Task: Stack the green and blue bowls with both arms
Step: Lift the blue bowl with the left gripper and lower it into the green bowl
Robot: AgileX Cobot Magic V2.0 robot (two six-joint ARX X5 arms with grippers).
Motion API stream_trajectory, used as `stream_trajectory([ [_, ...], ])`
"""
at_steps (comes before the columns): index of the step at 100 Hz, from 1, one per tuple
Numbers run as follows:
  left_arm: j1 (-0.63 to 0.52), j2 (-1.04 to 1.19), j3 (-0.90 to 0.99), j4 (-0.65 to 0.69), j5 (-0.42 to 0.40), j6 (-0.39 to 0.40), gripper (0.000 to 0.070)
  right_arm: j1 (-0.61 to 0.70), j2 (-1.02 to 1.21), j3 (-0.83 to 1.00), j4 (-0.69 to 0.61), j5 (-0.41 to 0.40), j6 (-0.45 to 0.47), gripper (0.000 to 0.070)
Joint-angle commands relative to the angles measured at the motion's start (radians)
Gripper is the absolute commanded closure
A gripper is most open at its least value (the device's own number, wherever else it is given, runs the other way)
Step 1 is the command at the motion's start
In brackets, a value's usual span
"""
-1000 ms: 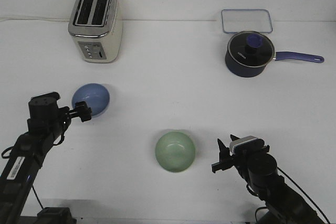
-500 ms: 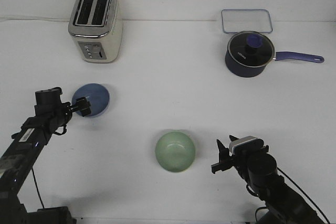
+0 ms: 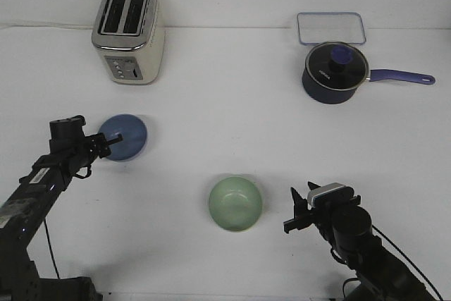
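The robot's left gripper needs to release the blue bowl inside the green bowl [image 3: 235,203], so that it nests there near the front of the table.
The blue bowl [image 3: 127,137] sits upright on the white table at the left. My left gripper [image 3: 113,139] is at its left rim, one finger over the inside and the other outside, and looks shut on the rim. The green bowl [image 3: 235,204] sits upright and alone near the front middle. My right gripper [image 3: 292,213] is open and empty, a short way to the right of the green bowl and not touching it.
A cream toaster [image 3: 129,33] stands at the back left. A dark navy saucepan [image 3: 335,72] with a glass lid and purple handle is at the back right. A clear rectangular lid [image 3: 331,27] lies behind it.
My left arm has lowered and stretched out towards the blue bowl. The bowl, level a second ago, still lies level. The right arm and green bowl have not moved.
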Motion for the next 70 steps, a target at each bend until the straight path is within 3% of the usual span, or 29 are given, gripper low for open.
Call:
stream_trajectory([
  [1,-0.001,0.004,0.017,0.004,0.049,0.026,0.0686,0.008,0.005,0.002,0.008,-0.001,0.007,0.0405],
  [15,-0.031,-0.039,0.026,0.004,0.089,0.034,0.0686,0.008,0.005,0.002,0.008,-0.001,0.007,0.0405],
  [39,-0.146,-0.189,0.039,-0.010,0.257,0.023,0.0686,0.008,0.005,0.002,0.008,0.000,0.008,0.0405],
  [70,-0.492,-0.279,0.043,-0.054,0.275,0.002,0.0687,0.008,0.005,0.002,0.008,-0.001,0.008,0.0405],
])
